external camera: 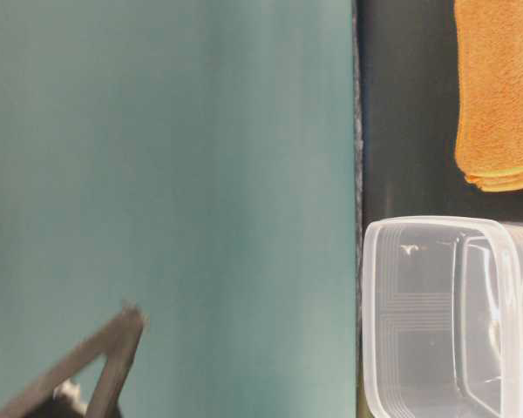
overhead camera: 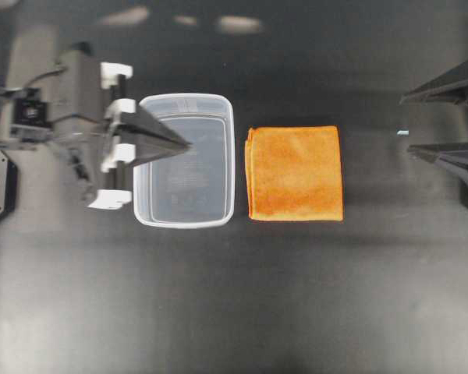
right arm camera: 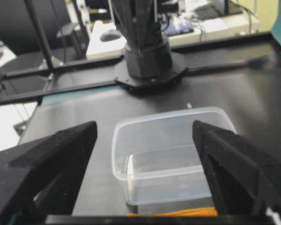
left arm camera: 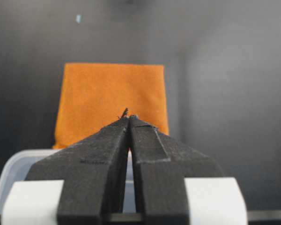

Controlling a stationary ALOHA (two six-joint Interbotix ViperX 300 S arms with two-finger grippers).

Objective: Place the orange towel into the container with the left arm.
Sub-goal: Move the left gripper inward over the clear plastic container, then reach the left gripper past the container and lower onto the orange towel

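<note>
The robot's left gripper will next move to the middle of the orange towel [overhead camera: 284,169] [left arm camera: 108,111], a little toward the clear container, and close there.
The orange towel [overhead camera: 295,173] lies flat and folded on the black table, just right of the clear container [overhead camera: 226,156]. The container stands empty. My left gripper [overhead camera: 189,144] is shut and empty, and its tip hangs over the container's middle, pointing at the towel. In the left wrist view the shut fingertips [left arm camera: 129,117] sit in front of the towel [left arm camera: 112,89], above the container's rim [left arm camera: 18,161]. My right gripper [overhead camera: 408,125] is open and empty at the table's right edge. Its view shows the container [right arm camera: 131,129] between the open fingers and a sliver of towel [right arm camera: 178,213].
A small pale-blue tape mark [overhead camera: 402,132] sits on the table near the right gripper. The left arm's base [right arm camera: 150,61] stands left of the container. The table-level view shows the towel [external camera: 501,96], the container [external camera: 436,313] and a teal wall.
</note>
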